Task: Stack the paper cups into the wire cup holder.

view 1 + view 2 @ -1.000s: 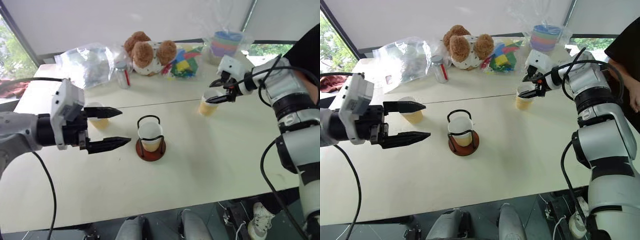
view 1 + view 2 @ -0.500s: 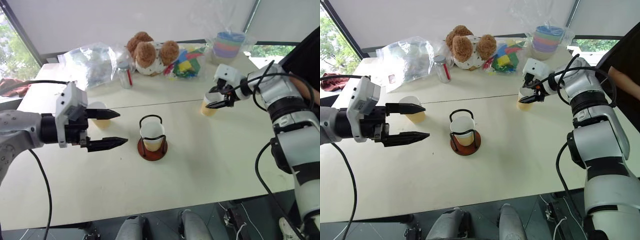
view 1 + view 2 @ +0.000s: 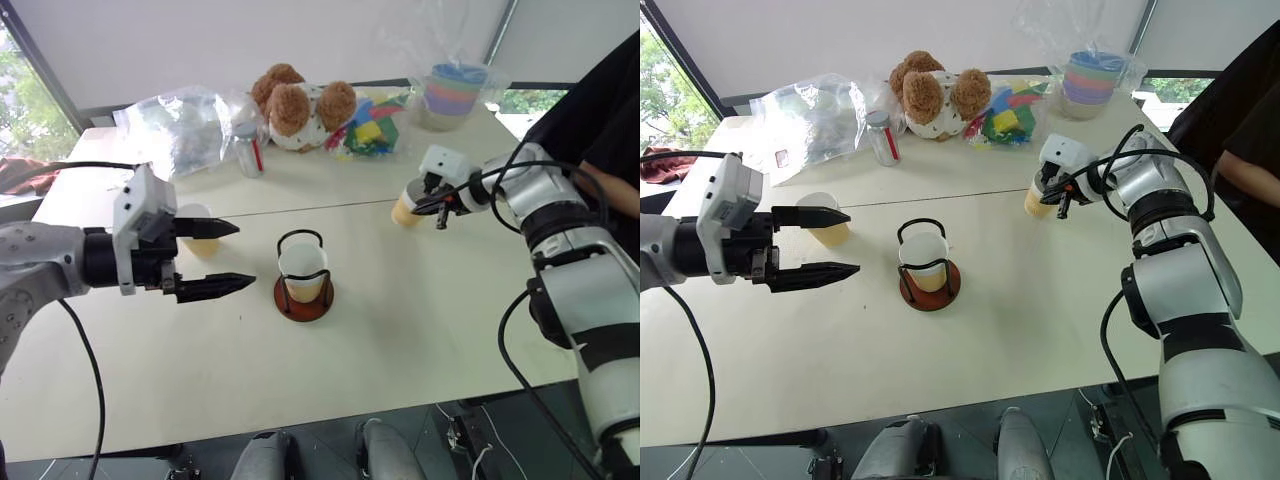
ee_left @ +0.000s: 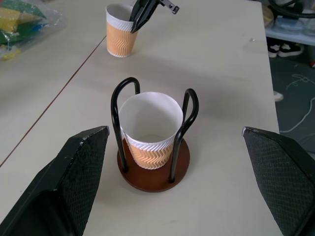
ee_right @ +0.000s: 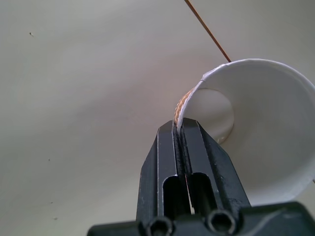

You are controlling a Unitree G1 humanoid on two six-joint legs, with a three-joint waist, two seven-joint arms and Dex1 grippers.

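Next, my right gripper drops the tilted paper cup inside the paper cup standing in the wire cup holder point(image 3: 304, 269).
The wire cup holder point(image 3: 303, 296), black hoops on a dark red disc, stands mid-table with one paper cup point(image 4: 149, 134) upright inside it. My left gripper point(image 3: 246, 256) hovers open just left of the holder, fingers level and wide apart. A second paper cup point(image 3: 193, 233) stands behind those fingers. At the right, the third paper cup point(image 3: 405, 208) sits slightly tilted on the table. My right gripper point(image 5: 179, 129) is shut on its rim, one finger inside the wall and one outside.
Along the table's far edge lie a clear plastic bag point(image 3: 178, 126), a small drink can point(image 3: 246, 148), a teddy bear point(image 3: 300, 106), a bag of coloured toys point(image 3: 370, 130) and stacked pastel bowls point(image 3: 452, 90). A person in black point(image 3: 600, 110) stands at the right.
My right gripper has come down over the far-right cup and closed on its rim. The left gripper has stayed open in the same place.
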